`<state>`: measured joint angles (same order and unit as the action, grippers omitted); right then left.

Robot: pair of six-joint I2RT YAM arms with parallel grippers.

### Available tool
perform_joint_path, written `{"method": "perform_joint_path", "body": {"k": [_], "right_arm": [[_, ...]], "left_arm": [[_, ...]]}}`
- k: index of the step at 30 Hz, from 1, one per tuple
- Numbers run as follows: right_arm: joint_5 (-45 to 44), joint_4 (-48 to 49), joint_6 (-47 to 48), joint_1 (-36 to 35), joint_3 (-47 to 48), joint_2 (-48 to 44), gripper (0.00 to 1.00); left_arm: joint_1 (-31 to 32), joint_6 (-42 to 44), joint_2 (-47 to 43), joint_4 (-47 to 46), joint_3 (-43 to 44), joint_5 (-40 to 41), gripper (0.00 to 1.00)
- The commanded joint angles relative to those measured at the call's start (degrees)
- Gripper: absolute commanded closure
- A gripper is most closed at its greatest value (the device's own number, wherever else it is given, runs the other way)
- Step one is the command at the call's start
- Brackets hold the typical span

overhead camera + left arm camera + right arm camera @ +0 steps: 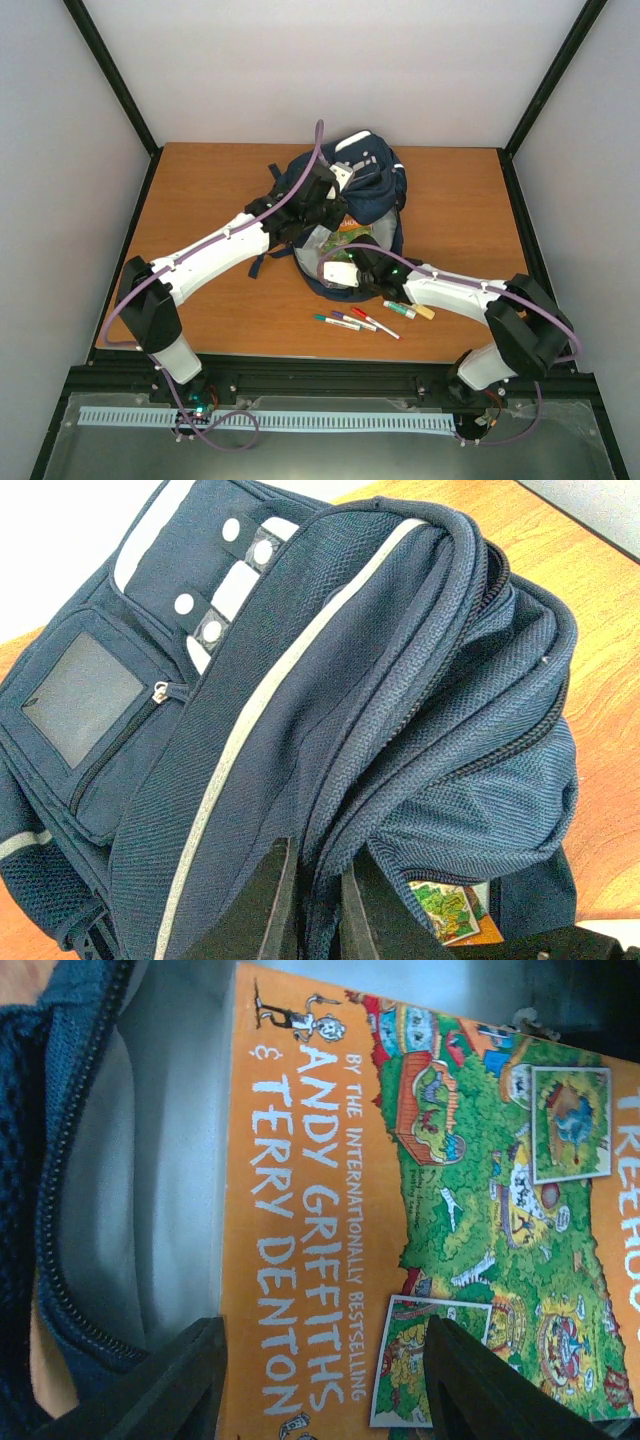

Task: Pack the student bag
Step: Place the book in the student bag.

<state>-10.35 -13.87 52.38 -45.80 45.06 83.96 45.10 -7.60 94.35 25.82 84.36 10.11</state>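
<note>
The student bag's lifted flap, now pinched at the opening's upper edge, will be let go by my left gripper over the grey lining (352,264) around the orange and green book.
The student bag (372,187), navy blue with pale stripes, lies at the middle back of the table with its mouth toward the arms. My left gripper (335,195) is shut on the upper edge of the bag's opening (330,680), with a fold of fabric pinched between its fingers (270,900). An orange and green book (400,1210) lies inside the bag against the grey lining (160,1180). It also shows under the lifted flap as a book corner (450,910). My right gripper (325,1350) is at the bag's mouth (345,268), open, its jaws apart over the book's cover.
Three markers (352,320) and a glue stick (400,309) with a yellow stick beside it lie on the wooden table (200,190) just in front of the bag. The bag's zip edge (70,1210) runs along the left of the right wrist view.
</note>
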Motion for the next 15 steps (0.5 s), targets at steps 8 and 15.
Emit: {"method": "perform_joint_path", "body": {"k": [8, 15], "right_arm": [[-10.4, 12.4, 7.1, -0.4, 1.5, 6.6, 0.47], [-11.8, 15.0, 11.4, 2.9, 6.6, 9.0, 0.49]], "left_arm": [[-0.6, -1.4, -3.0, -2.3, 1.5, -1.9, 0.99], [-0.6, -1.6, -2.7, -2.2, 1.6, -3.4, 0.99]]}}
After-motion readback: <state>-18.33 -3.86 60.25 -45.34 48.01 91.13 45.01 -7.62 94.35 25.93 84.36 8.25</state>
